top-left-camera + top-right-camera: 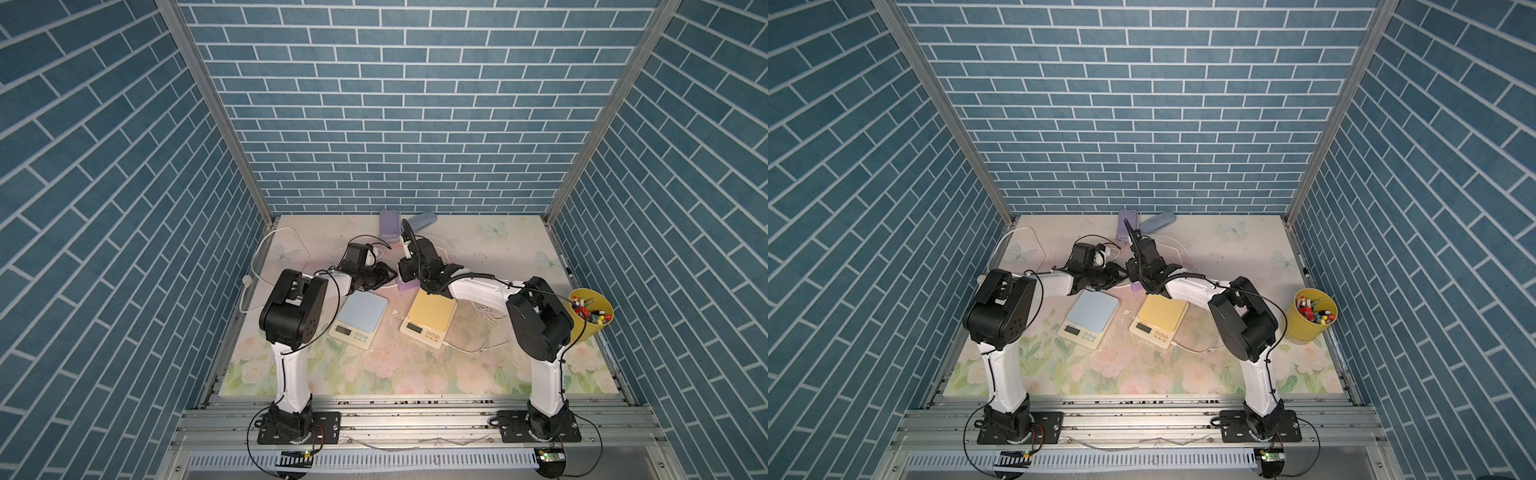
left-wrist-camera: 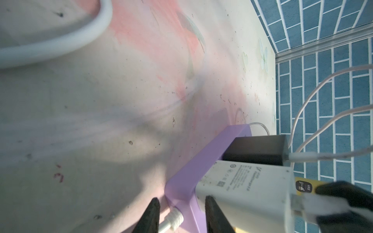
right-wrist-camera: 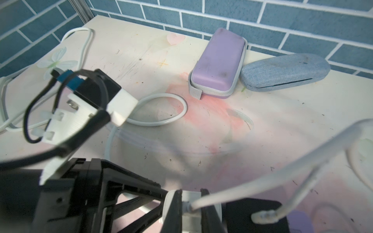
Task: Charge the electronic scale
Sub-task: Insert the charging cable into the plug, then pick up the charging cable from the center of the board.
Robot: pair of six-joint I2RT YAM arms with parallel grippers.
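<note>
My right gripper is to let go of the white cable's plug, now at the charger's face, in the white charger's port [image 1: 404,264] [image 3: 191,208] on the purple power strip.
Two scales sit mid-table in both top views, one blue-topped [image 1: 361,313] and one yellow-topped [image 1: 430,316]. A thin white cable [image 1: 484,347] lies at the yellow one's right side. Behind them lies a purple power strip [image 2: 201,171] carrying a white charger [image 2: 242,187] and a black charger [image 2: 256,149]. My left gripper [image 2: 182,215] is closed across the strip's cord end, one finger on each side. My right gripper [image 3: 191,209] is shut on the white cable's plug [image 3: 190,204] at the white charger's face. In a top view both grippers meet over the strip [image 1: 406,286].
A purple case [image 3: 218,62] and a blue-grey case [image 3: 282,72] lie against the back wall. A thick white power cord [image 3: 161,119] loops behind the strip and off to the left edge [image 1: 257,266]. A yellow cup of pens [image 1: 590,320] stands at the right edge.
</note>
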